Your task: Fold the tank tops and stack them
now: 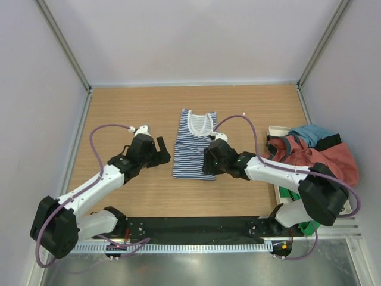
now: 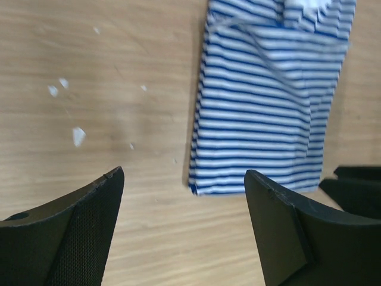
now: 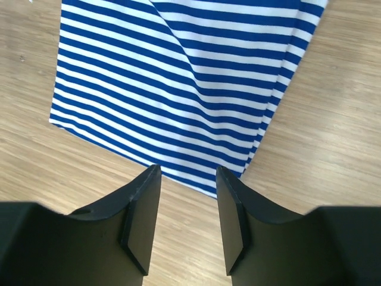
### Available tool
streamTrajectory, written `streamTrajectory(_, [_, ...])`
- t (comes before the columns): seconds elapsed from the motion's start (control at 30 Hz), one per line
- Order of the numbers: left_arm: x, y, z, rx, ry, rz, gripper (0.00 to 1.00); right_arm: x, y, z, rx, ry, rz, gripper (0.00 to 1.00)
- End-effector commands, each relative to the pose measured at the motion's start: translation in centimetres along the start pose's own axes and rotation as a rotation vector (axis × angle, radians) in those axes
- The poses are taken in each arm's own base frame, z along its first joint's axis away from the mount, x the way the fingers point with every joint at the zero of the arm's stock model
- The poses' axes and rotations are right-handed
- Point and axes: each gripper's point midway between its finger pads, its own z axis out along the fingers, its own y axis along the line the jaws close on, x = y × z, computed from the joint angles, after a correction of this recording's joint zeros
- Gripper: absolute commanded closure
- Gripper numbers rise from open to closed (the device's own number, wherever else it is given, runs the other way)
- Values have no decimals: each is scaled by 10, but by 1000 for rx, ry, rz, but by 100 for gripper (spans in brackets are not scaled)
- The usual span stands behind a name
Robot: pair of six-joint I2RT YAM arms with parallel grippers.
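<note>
My right gripper is to pinch the near hem corner (image 3: 239,171) and pull it smooth with my left gripper before folding, as a slanting crease runs across the striped tank top.
The navy-and-white striped tank top (image 1: 194,145) lies flat mid-table, spread out at its full width with its white-trimmed neck at the far end. My left gripper (image 1: 164,152) hovers just left of its near end, open, with bare wood between the fingers (image 2: 184,174); the striped top (image 2: 268,101) sits beyond them. My right gripper (image 1: 206,163) is at the top's near right corner, open. In the right wrist view the hem of the striped top (image 3: 178,77) lies just past the right gripper (image 3: 188,173), which holds nothing. The rust-red tank top (image 1: 333,162) is crumpled in the pile at the right.
A white tray (image 1: 275,130) at the right edge holds the pile, with a teal cloth (image 1: 309,132) and a green cloth (image 1: 297,196). Grey walls close in the table on three sides. Small white flecks (image 2: 77,136) mark the wood left of the striped top.
</note>
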Motion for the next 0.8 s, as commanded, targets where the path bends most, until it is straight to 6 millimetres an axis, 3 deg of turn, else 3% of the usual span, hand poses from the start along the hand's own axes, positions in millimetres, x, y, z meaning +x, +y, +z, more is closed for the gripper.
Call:
streamTrajectory(0.0, [28, -24, -14, 100, 72, -44, 18, 0, -9, -12, 36, -32, 50, 53])
streamTrajectory(0.2, [54, -27, -7, 93, 140, -35, 26, 15, -28, -8, 70, -13, 103, 56])
streamTrajectory(0.53, [83, -28, 15, 68, 241, -20, 40, 38, -33, 9, 42, 47, 167, 62])
streamTrajectory(0.63, [89, -30, 20, 68, 266, -12, 42, 41, -30, 10, 18, 49, 174, 66])
streamTrajectory(0.77, [93, -30, 23, 62, 274, -9, 46, 42, -30, 8, 8, 42, 185, 79])
